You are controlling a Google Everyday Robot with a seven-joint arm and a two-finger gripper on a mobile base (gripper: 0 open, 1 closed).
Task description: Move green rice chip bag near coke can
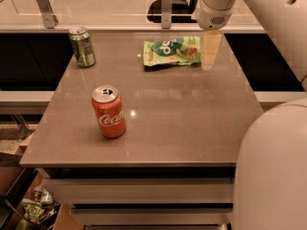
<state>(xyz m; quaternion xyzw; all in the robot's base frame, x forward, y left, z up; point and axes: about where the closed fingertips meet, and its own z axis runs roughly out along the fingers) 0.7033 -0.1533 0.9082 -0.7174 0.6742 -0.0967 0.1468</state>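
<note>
My gripper is going to close on the end (193, 51) of the green rice chip bag that is farther away from the green soda can.
The green rice chip bag (171, 51) lies flat at the far middle of the brown table (192, 128). It is light green with a dark-green logo. The coke can (109, 111) stands upright at the front left of the table, well apart from the bag. My gripper (210, 51) hangs from the white arm (218, 4) at the far right. It points down to the table right beside the bag's right edge. Whether it touches the bag cannot be told.
A green soda can (82, 46) stands upright at the far left corner. A glass rail with metal posts (44, 6) runs behind the table. My white arm's body (273, 171) fills the lower right. Cluttered boxes (33, 205) sit on the floor at lower left.
</note>
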